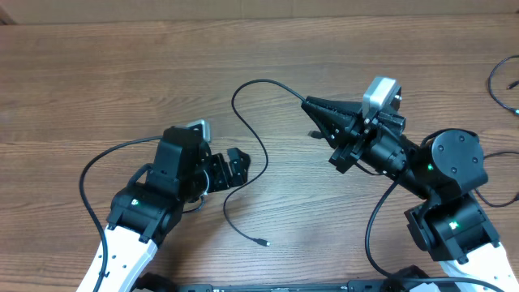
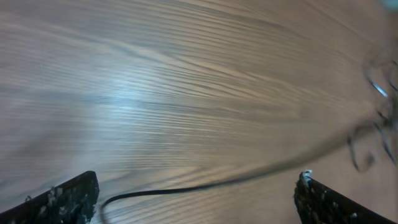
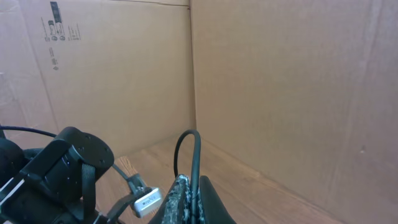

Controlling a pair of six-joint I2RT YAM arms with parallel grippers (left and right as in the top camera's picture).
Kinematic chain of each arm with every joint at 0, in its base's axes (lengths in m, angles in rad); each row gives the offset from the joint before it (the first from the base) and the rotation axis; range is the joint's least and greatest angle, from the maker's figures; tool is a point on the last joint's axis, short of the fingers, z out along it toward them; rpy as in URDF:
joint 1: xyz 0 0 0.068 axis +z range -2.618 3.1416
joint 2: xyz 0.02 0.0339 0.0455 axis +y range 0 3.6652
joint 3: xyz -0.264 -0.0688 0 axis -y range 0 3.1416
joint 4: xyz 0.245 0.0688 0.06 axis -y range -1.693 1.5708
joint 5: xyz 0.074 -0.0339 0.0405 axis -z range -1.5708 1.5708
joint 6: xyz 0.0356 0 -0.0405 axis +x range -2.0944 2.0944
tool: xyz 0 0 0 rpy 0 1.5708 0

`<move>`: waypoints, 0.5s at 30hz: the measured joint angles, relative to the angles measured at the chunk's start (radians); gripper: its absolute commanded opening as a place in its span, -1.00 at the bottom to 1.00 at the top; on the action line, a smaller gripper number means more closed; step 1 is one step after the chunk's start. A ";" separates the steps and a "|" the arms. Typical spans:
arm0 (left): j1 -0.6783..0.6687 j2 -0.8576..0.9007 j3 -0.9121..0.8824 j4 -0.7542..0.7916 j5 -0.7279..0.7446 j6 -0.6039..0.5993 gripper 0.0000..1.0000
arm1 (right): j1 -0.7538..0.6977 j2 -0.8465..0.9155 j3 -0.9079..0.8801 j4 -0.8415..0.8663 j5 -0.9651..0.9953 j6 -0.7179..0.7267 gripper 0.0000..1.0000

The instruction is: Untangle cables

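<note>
Next, I close my left gripper on the curved middle (image 1: 265,159) of the thin black cable, between my right gripper and the small plug end of the cable.
A thin black cable (image 1: 242,122) loops above the wooden table from my right gripper (image 1: 310,105) over toward my left gripper (image 1: 237,169). It then trails down to a small plug end (image 1: 263,242). My right gripper (image 3: 189,190) is shut on the cable (image 3: 195,149), which rises in a narrow loop from between its fingers. My left gripper (image 2: 198,194) is open well above the table, and the cable (image 2: 205,185) lies across the gap between its jaws, touching neither. A short plug end (image 1: 311,134) hangs below the right gripper.
Another thin black cord (image 1: 499,81) lies at the table's right edge. Thick arm wires curve beside the left base (image 1: 85,174) and the right base (image 1: 373,227). Cardboard walls (image 3: 280,81) surround the table. The left arm (image 3: 68,168) shows in the right wrist view.
</note>
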 measured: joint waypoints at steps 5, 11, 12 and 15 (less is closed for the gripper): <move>0.000 0.022 0.000 0.042 0.151 0.143 0.99 | 0.000 0.005 0.000 0.001 -0.011 0.015 -0.93; 0.000 0.099 0.000 0.070 0.214 0.228 0.99 | 0.000 0.006 0.000 0.039 -0.058 0.102 -0.92; 0.000 0.113 0.000 0.077 0.218 0.233 0.99 | 0.000 0.006 0.000 0.043 -0.064 0.112 -0.93; 0.000 0.169 0.000 0.102 0.233 0.248 1.00 | 0.000 0.007 0.000 0.084 -0.103 0.181 -0.93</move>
